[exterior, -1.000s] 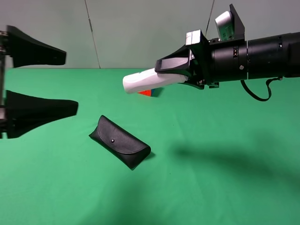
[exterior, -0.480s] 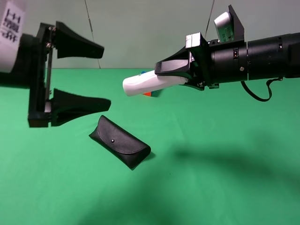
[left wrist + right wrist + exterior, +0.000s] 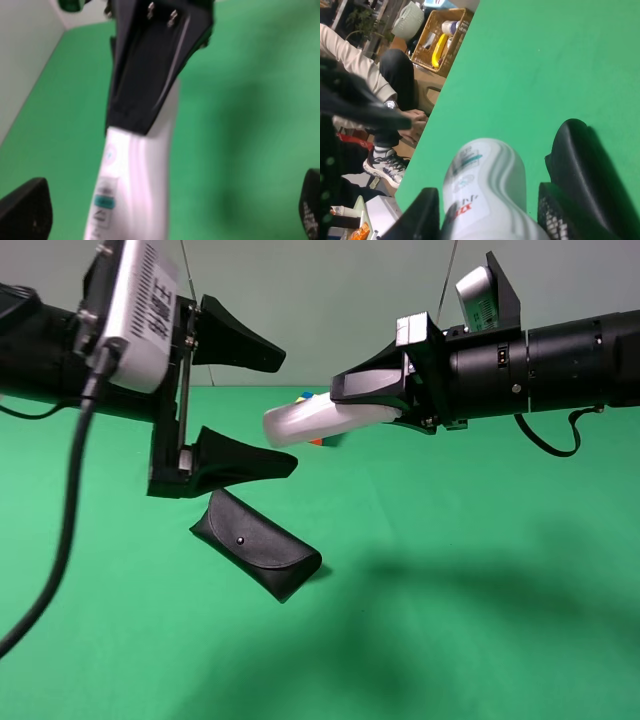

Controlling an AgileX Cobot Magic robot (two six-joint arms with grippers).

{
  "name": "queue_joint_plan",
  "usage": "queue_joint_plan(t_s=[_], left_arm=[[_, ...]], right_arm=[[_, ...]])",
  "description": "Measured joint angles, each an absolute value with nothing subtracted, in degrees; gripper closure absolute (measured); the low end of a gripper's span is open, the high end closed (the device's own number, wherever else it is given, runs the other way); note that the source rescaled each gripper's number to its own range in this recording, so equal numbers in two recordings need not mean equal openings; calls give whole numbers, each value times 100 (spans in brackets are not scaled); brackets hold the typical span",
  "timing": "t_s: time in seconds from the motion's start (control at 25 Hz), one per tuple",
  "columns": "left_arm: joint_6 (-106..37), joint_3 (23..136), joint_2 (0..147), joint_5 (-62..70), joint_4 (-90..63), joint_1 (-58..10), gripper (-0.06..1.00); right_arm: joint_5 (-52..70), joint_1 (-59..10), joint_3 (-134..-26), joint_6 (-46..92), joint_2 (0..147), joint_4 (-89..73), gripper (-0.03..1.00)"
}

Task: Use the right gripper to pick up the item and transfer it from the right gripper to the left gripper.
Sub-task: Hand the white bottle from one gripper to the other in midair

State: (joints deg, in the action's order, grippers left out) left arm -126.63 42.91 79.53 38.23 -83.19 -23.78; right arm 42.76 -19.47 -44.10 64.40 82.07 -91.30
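The white bottle has a free part (image 3: 312,420) (image 3: 134,172) on its body, close to the fingers of my right gripper, and my left gripper will close on it there.
The item (image 3: 310,422), a white contoured bottle, is held level above the green table with the right gripper (image 3: 378,400) shut on one end of it. Its free end points left. The left gripper (image 3: 288,410) is open, one finger above and one below that free end, with no contact visible. In the left wrist view the item (image 3: 140,185) runs between the two wide-apart fingertips of the left gripper (image 3: 167,212), nearer one of them. In the right wrist view the right gripper (image 3: 487,216) clamps the item (image 3: 487,192) on both sides.
A black glasses case (image 3: 257,544) lies on the green table (image 3: 480,620) under the left gripper. A multicoloured puzzle cube (image 3: 320,441) sits behind the bottle, mostly hidden. Beyond the table edge are a seated person (image 3: 390,95) and a basket (image 3: 440,37).
The left arm has swung in from the left and sunk slightly, bringing its open fingers around the bottle's free end. The right arm and the bottle have stayed still.
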Motion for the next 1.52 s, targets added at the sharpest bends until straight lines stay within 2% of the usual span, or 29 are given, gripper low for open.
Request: queue_joint_plan(t_s=[0.36,0.8,1.52], left_arm=[[-12856,4383,8189,3577,-8324,-2425,-4],[-13057,4716,8744,3010,-8325,-2920,-4],[-13148,5453,9649,2881,-8464,-3188,-4]], right_arm=[[4294,-1947,-4410,6440,8207,-9088,97],[4301,-1947,-4410,6440,8207,-9063,97],[4295,-1947,-4410,6440,8207,-9001,97]])
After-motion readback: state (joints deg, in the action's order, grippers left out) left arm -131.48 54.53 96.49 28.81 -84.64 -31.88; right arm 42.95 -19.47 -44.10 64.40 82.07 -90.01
